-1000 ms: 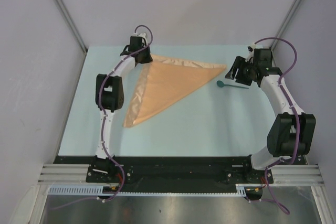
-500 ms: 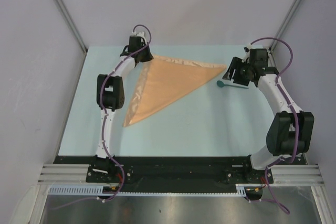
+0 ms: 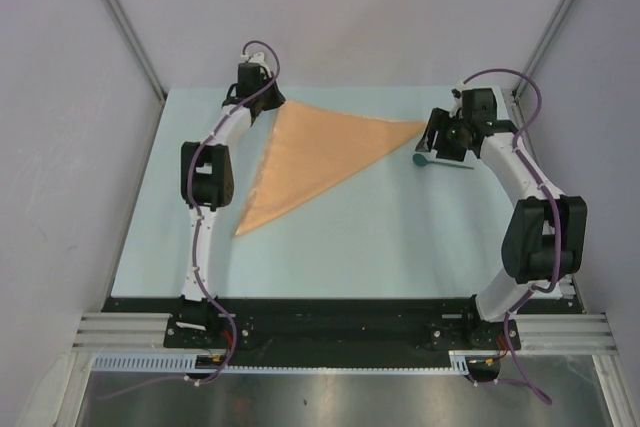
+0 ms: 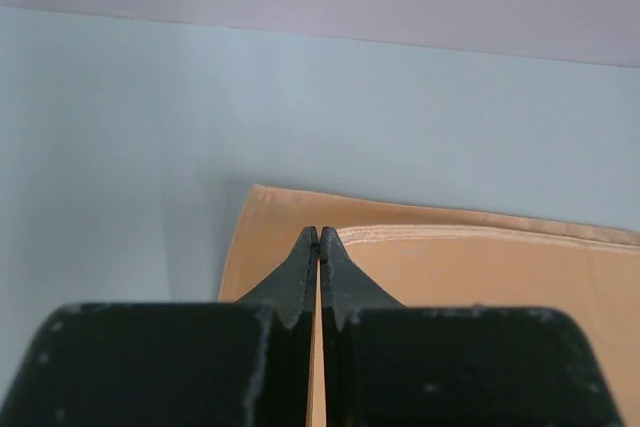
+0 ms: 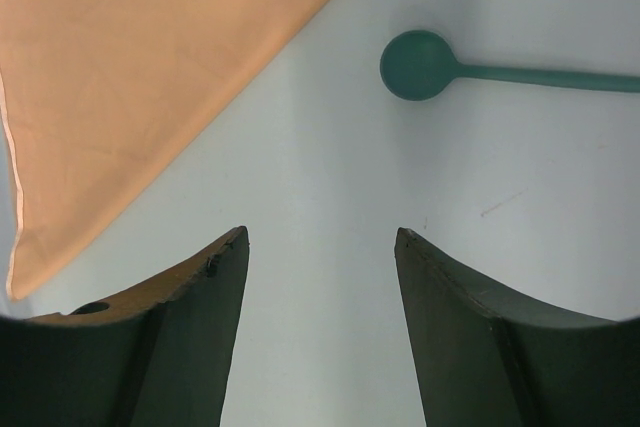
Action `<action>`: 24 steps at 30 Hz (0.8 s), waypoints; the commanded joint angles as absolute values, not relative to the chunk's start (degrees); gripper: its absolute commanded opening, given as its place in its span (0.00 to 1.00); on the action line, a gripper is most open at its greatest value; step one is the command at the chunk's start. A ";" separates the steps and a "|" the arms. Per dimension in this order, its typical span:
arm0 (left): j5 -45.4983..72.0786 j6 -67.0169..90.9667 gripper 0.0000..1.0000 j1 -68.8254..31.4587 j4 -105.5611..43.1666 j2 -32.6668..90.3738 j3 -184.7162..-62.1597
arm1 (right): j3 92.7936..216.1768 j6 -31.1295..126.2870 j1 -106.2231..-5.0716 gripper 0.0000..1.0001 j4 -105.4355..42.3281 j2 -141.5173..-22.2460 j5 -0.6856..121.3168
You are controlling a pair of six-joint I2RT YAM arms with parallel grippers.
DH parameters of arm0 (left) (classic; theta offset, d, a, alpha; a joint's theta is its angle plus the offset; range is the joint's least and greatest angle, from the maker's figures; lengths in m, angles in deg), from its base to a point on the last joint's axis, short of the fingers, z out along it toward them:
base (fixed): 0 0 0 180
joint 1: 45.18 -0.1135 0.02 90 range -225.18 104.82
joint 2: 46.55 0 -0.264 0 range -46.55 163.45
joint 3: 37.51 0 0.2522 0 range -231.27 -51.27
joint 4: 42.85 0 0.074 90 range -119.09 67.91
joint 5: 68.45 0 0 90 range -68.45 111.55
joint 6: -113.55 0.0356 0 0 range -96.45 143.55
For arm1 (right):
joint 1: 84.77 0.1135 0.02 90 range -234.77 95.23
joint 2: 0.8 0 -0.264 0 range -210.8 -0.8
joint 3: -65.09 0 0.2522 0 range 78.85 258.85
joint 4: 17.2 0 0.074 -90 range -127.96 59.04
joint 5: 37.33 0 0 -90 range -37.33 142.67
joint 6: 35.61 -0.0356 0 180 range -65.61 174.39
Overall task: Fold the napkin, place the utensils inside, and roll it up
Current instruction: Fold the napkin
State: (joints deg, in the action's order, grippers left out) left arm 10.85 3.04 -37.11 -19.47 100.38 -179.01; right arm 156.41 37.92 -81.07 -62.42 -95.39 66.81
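Note:
I will move my right gripper to the teal spoon next and close it on the handle's end (image 3: 432,161) (image 5: 486,72) beside the spoon's bowl.
The napkin (image 3: 315,152) lies folded into a peach-orange triangle on the pale blue table (image 3: 400,237). Its far left corner is at my left gripper (image 3: 268,107). In the left wrist view the fingertips (image 4: 305,257) meet right where the upper layer's hemmed corner (image 4: 460,235) starts, shut on the napkin (image 4: 480,277). The teal spoon (image 3: 421,159) lies just right of the napkin's right tip. My right gripper (image 3: 437,143) hovers over it, open and holding nothing. In the right wrist view the spoon (image 5: 420,65) is ahead of the gripper (image 5: 320,237), with the napkin (image 5: 150,57) to the left.
Grey walls (image 3: 350,17) enclose the table at the back and on both sides. The black base rail (image 3: 340,312) runs along the near edge.
My left gripper has drawn back toward the far left corner, pulling the napkin's upper layer over the shiny lower layer. My right gripper has shifted left, closer to the spoon.

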 commanded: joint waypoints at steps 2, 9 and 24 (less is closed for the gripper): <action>11.09 2.02 0.00 -37.89 -23.38 101.63 -182.93 | 160.41 37.69 -79.41 0.66 -62.16 -97.39 65.77; 11.45 1.93 0.00 -38.06 -23.73 103.30 -185.30 | 162.26 37.96 -78.45 0.66 -62.77 -99.41 65.51; 10.74 1.41 0.00 -38.42 -23.91 104.18 -186.62 | 163.05 38.22 -77.57 0.66 -62.86 -101.70 65.42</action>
State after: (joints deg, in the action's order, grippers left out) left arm 10.85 2.47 -37.74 -21.37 104.34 -183.82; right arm 160.34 37.95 -78.08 -62.95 -101.40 65.97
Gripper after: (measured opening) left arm 0.005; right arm 0.655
